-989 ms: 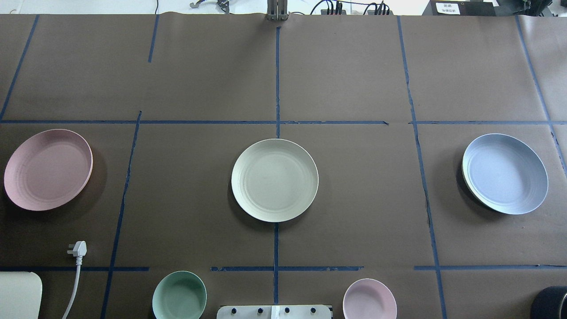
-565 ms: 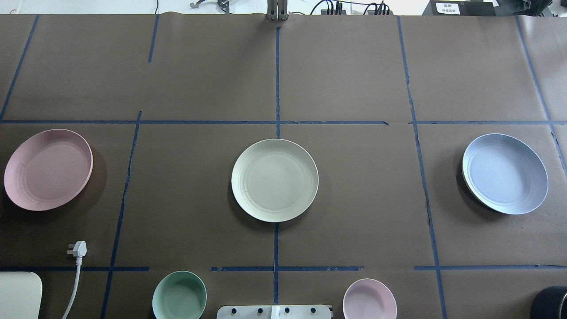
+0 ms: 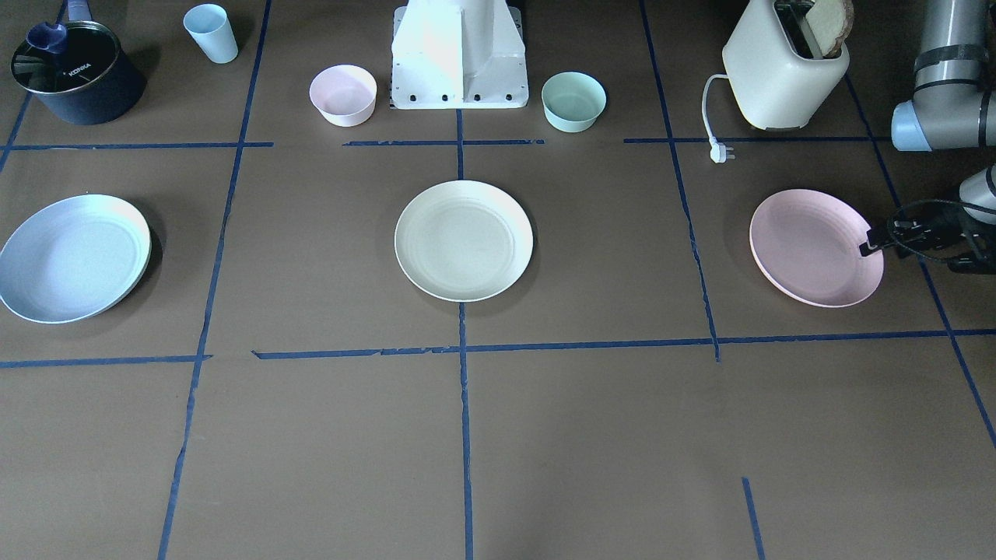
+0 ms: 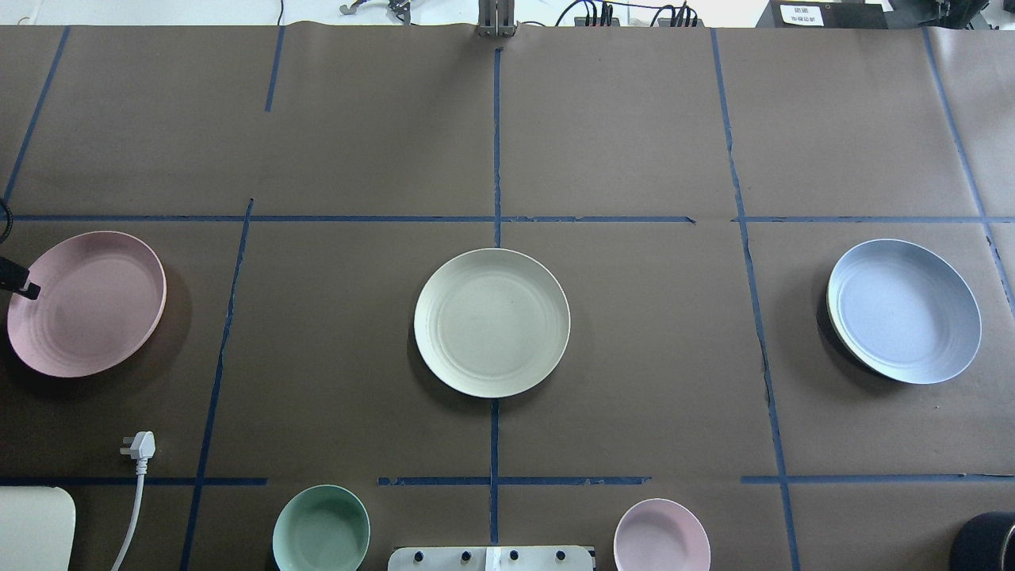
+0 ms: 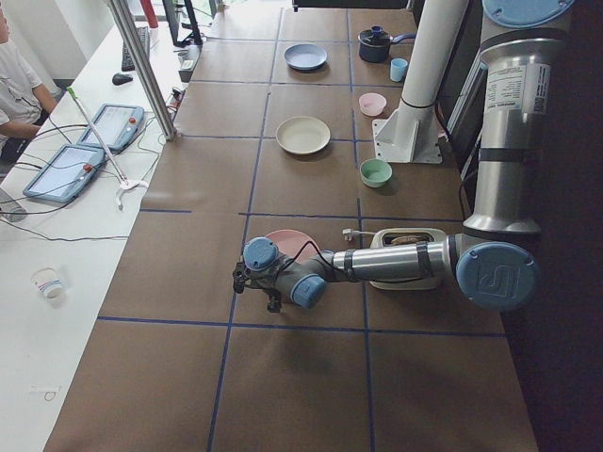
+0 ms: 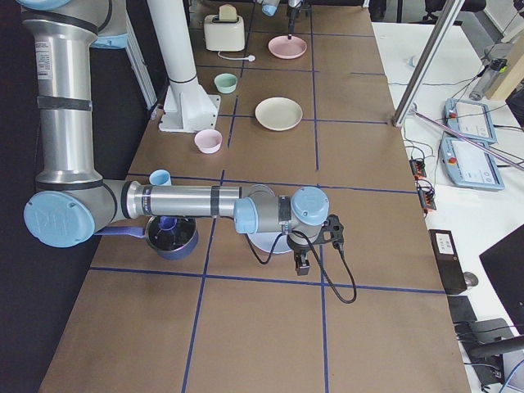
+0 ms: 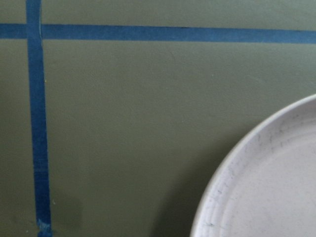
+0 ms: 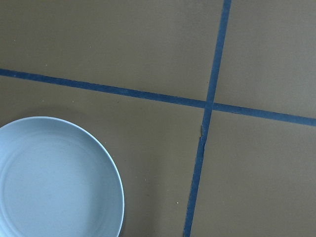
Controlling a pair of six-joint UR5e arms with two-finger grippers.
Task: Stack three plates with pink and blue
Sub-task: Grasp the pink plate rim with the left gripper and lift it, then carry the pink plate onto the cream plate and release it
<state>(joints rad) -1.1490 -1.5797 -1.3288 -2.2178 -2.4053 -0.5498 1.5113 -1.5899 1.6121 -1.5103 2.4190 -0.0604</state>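
Note:
Next, I let go of the pale pink plate with my left gripper on top of the cream plate (image 3: pixel 464 242) in the middle.
Three plates lie apart on the brown table. The pale pink plate (image 4: pixel 95 305) is at the left, the cream plate (image 4: pixel 492 321) in the middle, the light blue plate (image 4: pixel 904 311) at the right. My left gripper (image 5: pixel 272 301) hangs at the pink plate's outer edge; a black part of its wrist (image 4: pixel 20 281) reaches over the rim, and I cannot tell whether the gripper is open or shut. The left wrist view shows the pink plate's rim (image 7: pixel 271 187) close below. My right gripper (image 6: pixel 300 264) hovers beside the blue plate (image 8: pixel 54 177), wide open.
A mint green bowl (image 4: pixel 321 530) and a small pink bowl (image 4: pixel 662 538) stand either side of the robot base (image 3: pixel 459 54). A toaster (image 3: pixel 782 66) with its plug (image 4: pixel 140 446) is behind the pink plate. A dark pot (image 3: pixel 74 74) and a blue cup (image 3: pixel 212 33) are behind the blue plate.
A black part of the left wrist has come into the overhead view at the left edge, over the pink plate's rim. The plates have not moved.

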